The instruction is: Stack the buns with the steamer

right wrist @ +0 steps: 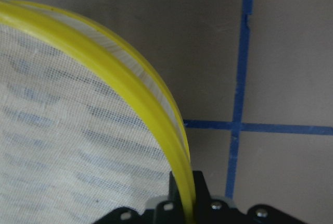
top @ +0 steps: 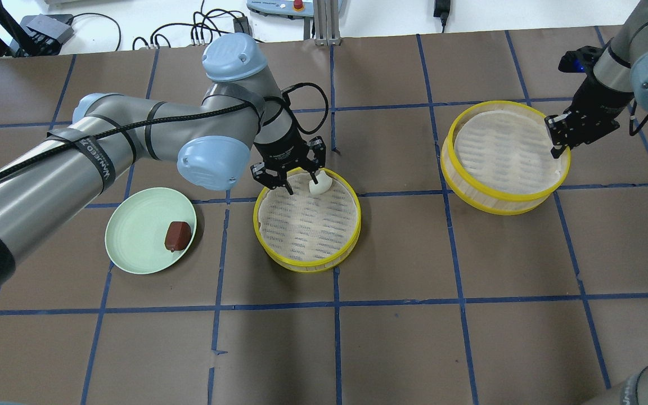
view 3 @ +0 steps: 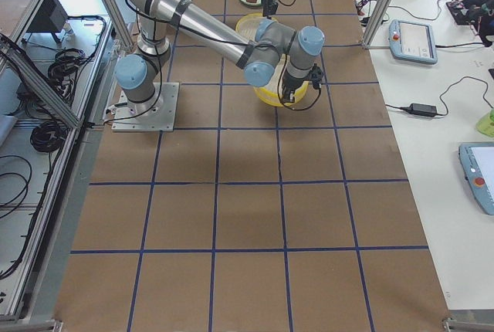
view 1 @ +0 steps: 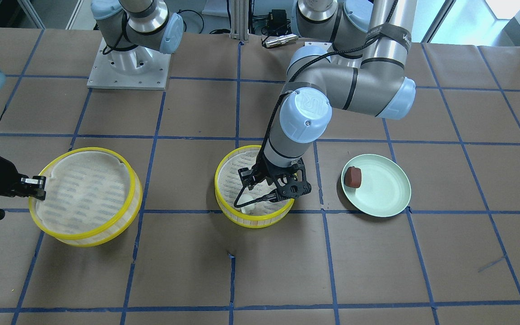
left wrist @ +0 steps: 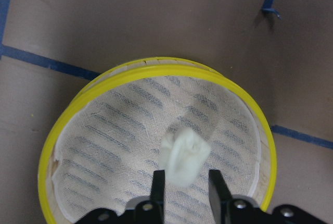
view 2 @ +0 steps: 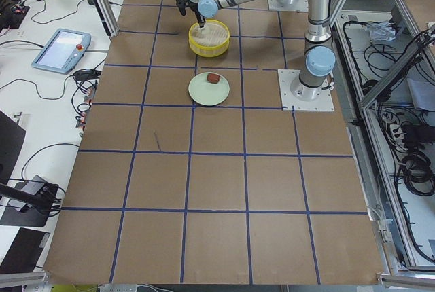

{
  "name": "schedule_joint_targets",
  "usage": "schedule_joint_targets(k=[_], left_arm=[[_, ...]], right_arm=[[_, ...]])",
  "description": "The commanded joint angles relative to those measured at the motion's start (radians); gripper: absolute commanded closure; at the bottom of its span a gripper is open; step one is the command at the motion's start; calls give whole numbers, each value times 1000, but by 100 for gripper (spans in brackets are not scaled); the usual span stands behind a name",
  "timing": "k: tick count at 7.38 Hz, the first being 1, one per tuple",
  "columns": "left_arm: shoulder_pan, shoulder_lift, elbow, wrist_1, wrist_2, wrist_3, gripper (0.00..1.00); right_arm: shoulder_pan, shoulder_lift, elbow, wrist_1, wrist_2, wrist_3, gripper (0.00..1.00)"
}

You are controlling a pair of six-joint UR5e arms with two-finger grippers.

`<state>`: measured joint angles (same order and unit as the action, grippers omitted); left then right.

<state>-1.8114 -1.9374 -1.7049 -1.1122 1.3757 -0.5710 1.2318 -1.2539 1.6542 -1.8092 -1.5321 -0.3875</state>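
Note:
My left gripper is to go to the green plate next and close on the long sides [view 1: 353, 177] of the dark reddish-brown block there.
The white bun [left wrist: 184, 153] lies at the far edge of the middle yellow-rimmed steamer [top: 307, 264], low on its mesh. My left gripper [top: 301, 183] is opening above that steamer, and its fingertips [left wrist: 158, 182] are clear of the bun. The bun also shows in the front view [view 1: 246, 201]. The dark reddish-brown block [top: 178, 235] lies on the green plate [top: 133, 230], to the left of that steamer. My right gripper [top: 557, 143] is shut on the rim [right wrist: 104, 62] of the second steamer [top: 504, 152], which looks slightly tilted.
The brown table is marked with a grid of blue tape. The plate, the middle steamer and the second steamer stand in a row across it. Cables and equipment lie beyond the far edge [top: 217, 28].

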Motion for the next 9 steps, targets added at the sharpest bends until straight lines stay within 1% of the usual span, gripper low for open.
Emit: schedule_joint_targets(k=[1,2,3,4,5,6,7,8,9], left_arm=[[1,12,5,6,8,31,0],[44,35,-1,5,87,198,0],[128,66,-18,-14,167,332,0],[215,137,-75,-29,169,484,0],[292,190,-158,-28,171,617,0],[361,199,-236,-11,166,690,1],[398,193,-272,33,174,736,2],[405,190,-295,35,240,747,5],[406,178,-309,38,288,746,6]], right_arm=[[92,-30,41,1,18,82,94],[157,-41,44,-1,20,164,94],[241,-41,44,-22,18,230,94],[333,-38,41,-44,20,342,94],[415,-35,42,-88,18,439,94],[484,-29,44,-125,18,540,94],[553,-13,44,-157,13,646,94],[627,-3,44,-200,1,724,94],[646,8,47,-203,-5,728,94]])
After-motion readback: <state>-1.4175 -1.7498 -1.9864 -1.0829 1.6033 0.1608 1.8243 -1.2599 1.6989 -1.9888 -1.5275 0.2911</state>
